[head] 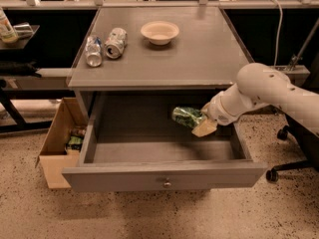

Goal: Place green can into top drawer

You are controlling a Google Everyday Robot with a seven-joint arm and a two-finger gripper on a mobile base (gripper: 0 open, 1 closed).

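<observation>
My gripper needs to let go of the green can on the bottom of the drawer, just off its middle (186,135) toward the white arm.
The green can (186,117), mottled green and white, is held tilted inside the open top drawer (164,175), toward its back right. My gripper (202,122) is inside the drawer at the right, closed around the can's right end. It holds the can above the drawer floor. The white arm (269,93) reaches in from the right. The drawer is pulled fully out, its small metal knob (167,184) on the flat front panel.
On the grey table top (199,54) lie two silver cans (104,46) at the left and a cream bowl (159,32) at the back. A brown cardboard box (57,143) with items stands on the floor at the left. An office chair base (284,153) is at the right.
</observation>
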